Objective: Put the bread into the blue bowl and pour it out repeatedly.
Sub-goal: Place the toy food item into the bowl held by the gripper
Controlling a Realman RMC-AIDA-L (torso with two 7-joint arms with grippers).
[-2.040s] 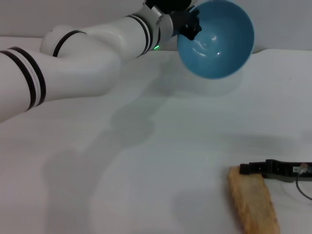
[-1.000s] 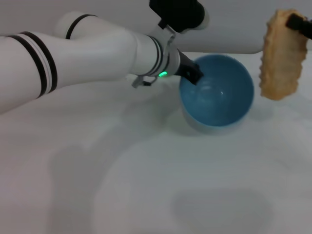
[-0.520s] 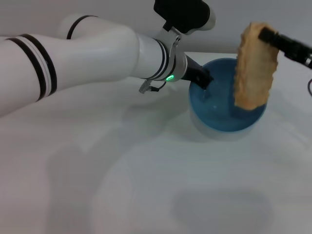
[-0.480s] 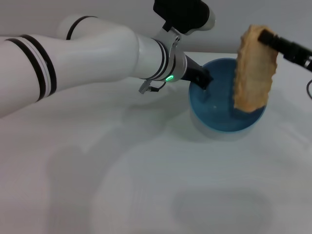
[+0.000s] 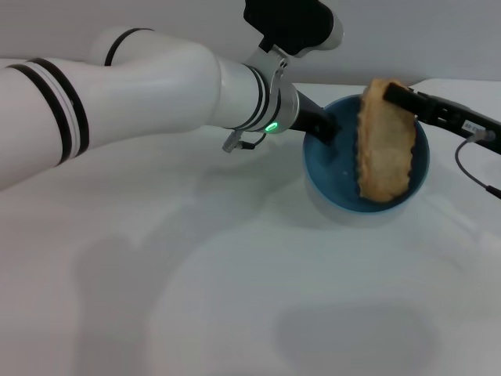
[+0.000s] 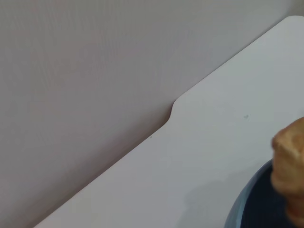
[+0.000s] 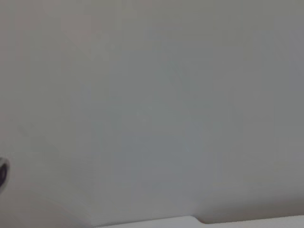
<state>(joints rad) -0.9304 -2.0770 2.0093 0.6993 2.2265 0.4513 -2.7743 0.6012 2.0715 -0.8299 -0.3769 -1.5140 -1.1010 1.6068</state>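
Next, my left gripper lets go of the blue bowl on the white table (image 5: pixel 367 229), with the bread inside the bowl.
The blue bowl (image 5: pixel 337 178) is held upright above the white table at the far right. My left gripper (image 5: pixel 322 129) is shut on its left rim. The bread (image 5: pixel 385 150), golden-tan with scalloped edges, hangs on end, its lower part inside the bowl. My right gripper (image 5: pixel 394 94) reaches in from the right and is shut on the bread's top end. In the left wrist view the bowl's rim (image 6: pixel 242 209) and a bit of the bread (image 6: pixel 289 161) show at the corner. The right wrist view shows mostly wall.
The white table (image 5: pixel 235 298) spreads in front of the bowl. Its back edge with a notch (image 6: pixel 172 108) meets a grey wall. My left arm (image 5: pixel 156 86) stretches across the far left. A black cable (image 5: pixel 477 168) trails from the right arm.
My right gripper has carried the bread leftward and down, from above the bowl's right rim into the bowl. The bowl and my left gripper have held still over the last half second.
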